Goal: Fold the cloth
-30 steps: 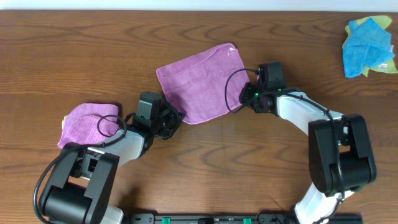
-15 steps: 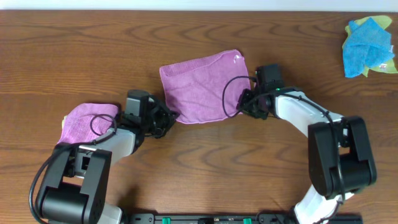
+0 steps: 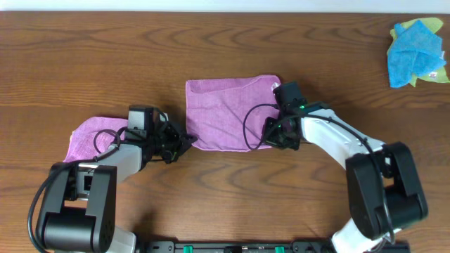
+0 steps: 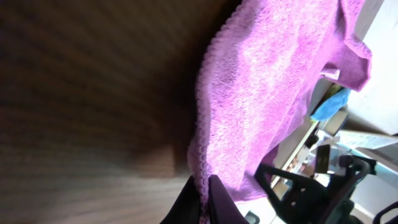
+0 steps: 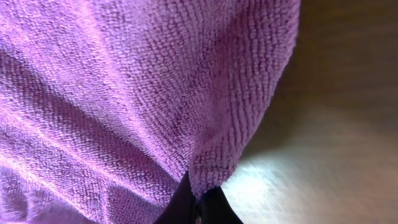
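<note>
My left gripper will release the corner of the purple cloth on the bare wood (image 3: pixel 202 173) just in front of its near edge.
The purple cloth (image 3: pixel 225 112) lies flat in the middle of the table, roughly square to its edges. My left gripper (image 3: pixel 185 140) is shut on its near left corner. In the left wrist view the stitched hem of the cloth (image 4: pixel 267 81) runs down between the dark fingertips of that gripper (image 4: pixel 204 200). My right gripper (image 3: pixel 270 138) is shut on the near right corner. In the right wrist view the cloth (image 5: pixel 137 87) fills most of the frame, and its corner is pinched in the gripper (image 5: pixel 199 208).
A second purple cloth (image 3: pixel 93 138) lies bunched at the left, under my left arm. A bright blue cloth (image 3: pixel 411 53) on a yellow-green one (image 3: pixel 436 74) sits at the far right corner. Bare wood table (image 3: pixel 105 63) surrounds them.
My right gripper has closed on the near right corner and moved toward the near edge. My left gripper pulled left. The cloth has turned from tilted to square.
</note>
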Robot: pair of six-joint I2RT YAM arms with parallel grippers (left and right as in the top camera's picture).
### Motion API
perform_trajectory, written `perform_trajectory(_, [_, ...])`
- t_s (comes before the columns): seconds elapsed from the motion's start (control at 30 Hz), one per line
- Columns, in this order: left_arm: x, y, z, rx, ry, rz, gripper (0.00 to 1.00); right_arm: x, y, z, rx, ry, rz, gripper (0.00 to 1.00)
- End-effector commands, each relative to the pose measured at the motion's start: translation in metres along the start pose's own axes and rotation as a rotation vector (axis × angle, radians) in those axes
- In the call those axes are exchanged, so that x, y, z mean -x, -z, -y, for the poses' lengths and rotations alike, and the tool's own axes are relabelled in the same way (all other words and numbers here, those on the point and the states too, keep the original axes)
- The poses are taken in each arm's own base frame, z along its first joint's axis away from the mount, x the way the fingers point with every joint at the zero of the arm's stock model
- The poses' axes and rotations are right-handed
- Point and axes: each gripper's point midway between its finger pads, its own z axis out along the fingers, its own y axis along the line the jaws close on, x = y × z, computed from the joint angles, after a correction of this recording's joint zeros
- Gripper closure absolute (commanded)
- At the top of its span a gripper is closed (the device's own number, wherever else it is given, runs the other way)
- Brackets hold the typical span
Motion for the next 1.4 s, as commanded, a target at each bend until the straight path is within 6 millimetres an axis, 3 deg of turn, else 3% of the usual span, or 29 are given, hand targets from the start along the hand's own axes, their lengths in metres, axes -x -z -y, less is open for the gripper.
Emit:
perform_trajectory(0.0, [-0.005, 0.003, -0.003, -0.016, -0.039, -0.045, 0.94, -0.001, 0.012, 0.005, -0.035, 0.007, 0.036, 0.99])
perform_trajectory(0.4, [-0.005, 0.012, 0.010, -0.047, -0.068, -0.038, 0.94, -0.008, 0.025, 0.012, -0.074, 0.026, 0.036, 0.99])
perform_trajectory(0.87, [-0.009, 0.035, 0.013, 0.099, -0.121, -0.015, 0.94, -0.027, 0.027, 0.013, -0.110, 0.057, -0.011, 0.99])
perform_trajectory(1.17, [-0.021, 0.043, -0.002, 0.169, -0.101, -0.035, 0.94, -0.031, 0.049, 0.014, -0.111, 0.061, 0.019, 0.99])
perform_trajectory(1.37, [-0.022, 0.052, 0.002, 0.177, -0.124, -0.003, 0.94, -0.030, 0.061, 0.012, -0.095, 0.068, 0.049, 0.99])
